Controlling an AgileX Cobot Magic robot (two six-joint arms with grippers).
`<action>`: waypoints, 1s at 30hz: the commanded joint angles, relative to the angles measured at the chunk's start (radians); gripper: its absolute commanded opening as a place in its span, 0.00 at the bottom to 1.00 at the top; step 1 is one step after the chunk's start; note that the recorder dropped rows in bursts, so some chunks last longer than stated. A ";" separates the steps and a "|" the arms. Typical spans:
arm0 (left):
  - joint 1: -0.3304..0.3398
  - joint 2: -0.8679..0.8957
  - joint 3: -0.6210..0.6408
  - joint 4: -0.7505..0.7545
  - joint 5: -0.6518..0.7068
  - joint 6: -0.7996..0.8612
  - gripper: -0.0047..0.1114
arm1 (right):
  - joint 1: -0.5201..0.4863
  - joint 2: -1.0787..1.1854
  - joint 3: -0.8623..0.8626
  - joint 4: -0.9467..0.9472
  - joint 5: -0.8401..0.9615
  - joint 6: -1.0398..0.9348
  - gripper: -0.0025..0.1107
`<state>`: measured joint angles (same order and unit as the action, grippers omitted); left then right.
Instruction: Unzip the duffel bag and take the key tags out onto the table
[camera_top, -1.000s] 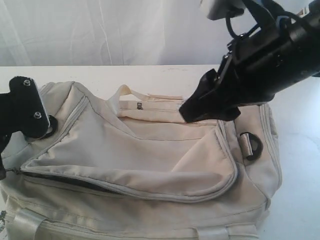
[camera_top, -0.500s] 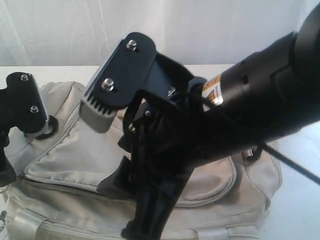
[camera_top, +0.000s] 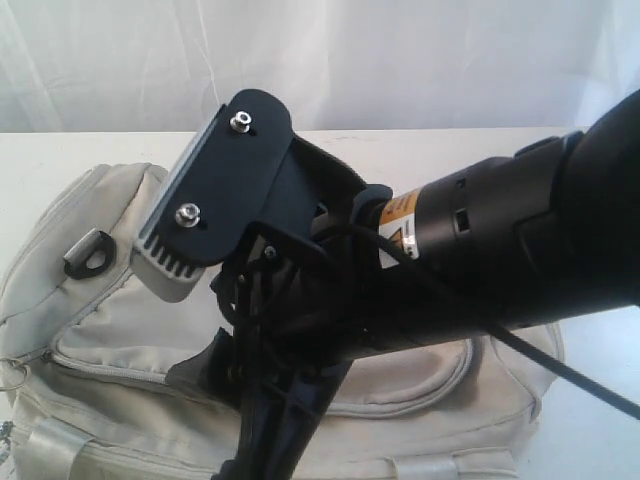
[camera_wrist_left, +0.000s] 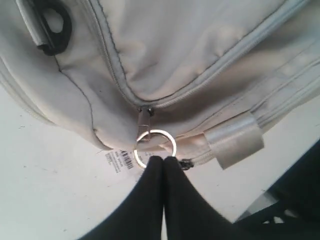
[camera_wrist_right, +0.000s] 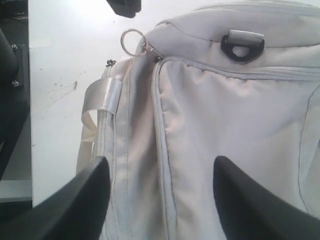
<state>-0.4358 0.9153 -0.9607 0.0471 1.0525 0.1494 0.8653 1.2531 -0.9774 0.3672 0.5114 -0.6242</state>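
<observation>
The metal pull ring lies free of my left gripper's closed fingers, so next I open that gripper, move it back in and take the ring by the zipper slider (camera_wrist_left: 144, 112).
The cream duffel bag (camera_top: 110, 320) lies on the white table (camera_top: 60, 160). Its zipper (camera_wrist_right: 159, 150) looks closed, with the metal pull ring (camera_wrist_left: 155, 148) at the bag's end. My left gripper (camera_wrist_left: 162, 159) is shut, its tips right at that ring. The right wrist view shows a small gap between the ring (camera_wrist_right: 131, 42) and the left gripper (camera_wrist_right: 123, 6), so nothing is held. My right gripper (camera_wrist_right: 161, 162) hangs open over the bag's top panel and fills the exterior view (camera_top: 200, 375). The key tags are hidden.
A black D-ring (camera_top: 88, 252) sits on the bag's left end. A pale webbing handle loop (camera_wrist_left: 232, 140) and a barcode label (camera_wrist_left: 119, 161) lie near the pull ring. Bare table (camera_wrist_right: 65, 50) stretches beyond the bag's end. A white curtain (camera_top: 400, 60) hangs behind.
The right arm has swung down from the upper right over the bag's middle and blocks much of the view. The left gripper has left the exterior view, and the bag's left end has settled.
</observation>
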 joint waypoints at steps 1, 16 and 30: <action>0.134 -0.047 0.005 -0.248 0.028 0.118 0.04 | 0.003 -0.004 0.004 -0.002 -0.015 0.007 0.52; 0.416 -0.128 0.166 -0.529 -0.045 0.137 0.04 | 0.003 -0.004 0.004 -0.005 0.016 0.007 0.52; 0.414 -0.155 0.283 -0.428 -0.149 -0.170 0.30 | 0.003 -0.004 0.045 -0.007 -0.085 -0.002 0.52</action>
<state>-0.0247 0.7683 -0.7024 -0.3717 0.9419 0.0491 0.8653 1.2531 -0.9470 0.3609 0.4538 -0.6204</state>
